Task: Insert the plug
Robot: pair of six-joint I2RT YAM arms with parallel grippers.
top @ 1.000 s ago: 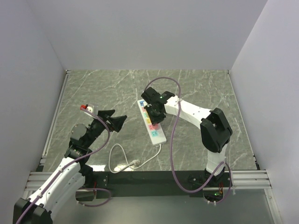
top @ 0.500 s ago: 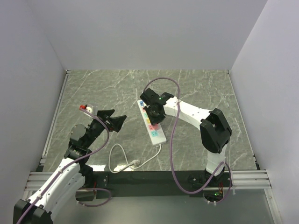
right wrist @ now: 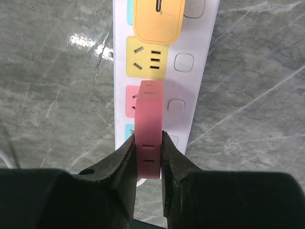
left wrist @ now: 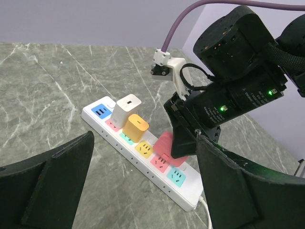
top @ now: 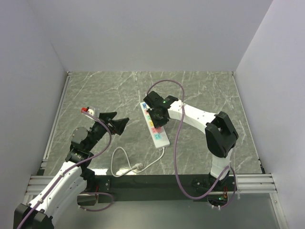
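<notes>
Next, I let go of the pink plug with my right gripper in the pink socket (top: 149, 129) (right wrist: 144, 101) between the free yellow socket and teal socket.
My right gripper (right wrist: 148, 149) is shut on a pink plug (right wrist: 148, 124) and holds it just over the pink socket (right wrist: 130, 101) of the white power strip (top: 155, 125). In the left wrist view the pink plug (left wrist: 167, 143) sits tilted right above the pink socket (left wrist: 160, 162), under the right gripper (left wrist: 183, 138). A white plug (left wrist: 125, 108) and a yellow plug (left wrist: 135, 128) stand in the strip's far sockets. A free yellow socket (left wrist: 144, 149) and a teal socket (left wrist: 177, 177) flank the pink one. My left gripper (top: 120, 121) is open and empty, left of the strip.
The strip's white cord (top: 125, 162) loops on the grey marble table (top: 205, 90) toward the near edge. White walls enclose the table on three sides. A purple cable (top: 177, 138) arcs over the right arm.
The right gripper with the pink plug has hardly moved. The left arm has not moved.
</notes>
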